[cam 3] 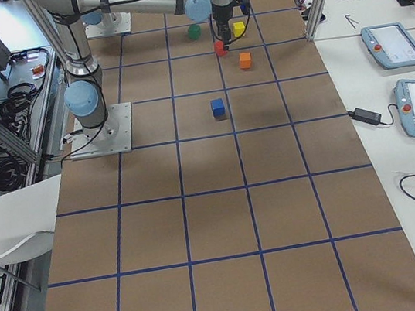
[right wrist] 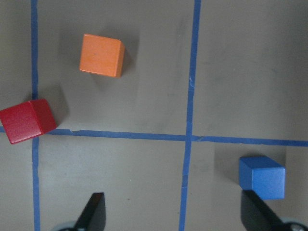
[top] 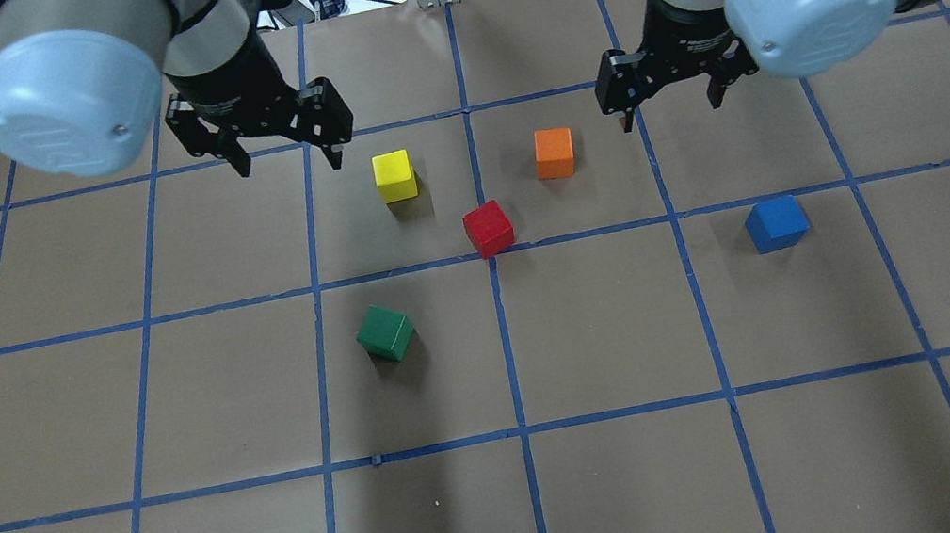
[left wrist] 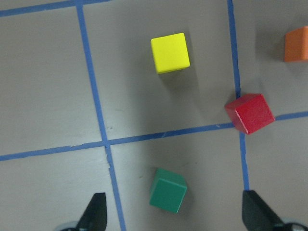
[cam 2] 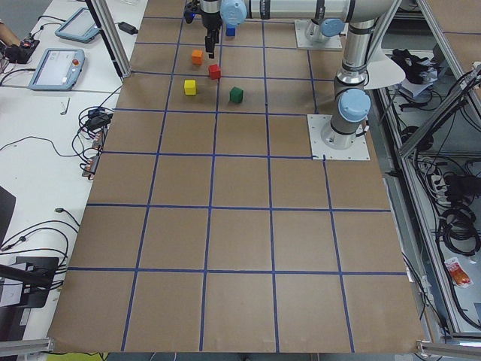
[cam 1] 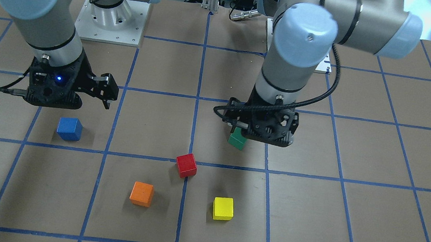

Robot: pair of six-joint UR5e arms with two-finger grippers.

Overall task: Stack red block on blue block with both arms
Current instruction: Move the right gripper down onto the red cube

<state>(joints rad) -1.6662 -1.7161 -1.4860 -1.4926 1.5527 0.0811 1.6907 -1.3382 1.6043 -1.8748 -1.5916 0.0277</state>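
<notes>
The red block lies on the blue tape line between the orange and green blocks. My right gripper should close on the sides of the red block (cam 1: 186, 166) (right wrist: 29, 121).
The red block (top: 489, 228) lies on the brown table near the middle, on a blue tape line; it also shows in the front view (cam 1: 186, 165) and in both wrist views (left wrist: 249, 113) (right wrist: 28, 120). The blue block (top: 776, 223) lies alone to the right, also seen in the front view (cam 1: 69, 128) and low right in the right wrist view (right wrist: 262, 176). My left gripper (top: 291, 167) hovers open and empty, left of the red block. My right gripper (top: 669, 115) hovers open and empty, beyond the blue block and slightly left of it.
A green block (top: 385, 332) lies under my left gripper's span in the left wrist view (left wrist: 167, 189). A yellow block (top: 395, 175) and an orange block (top: 554, 152) lie just beyond the red block. Blue tape lines grid the table (top: 625, 491).
</notes>
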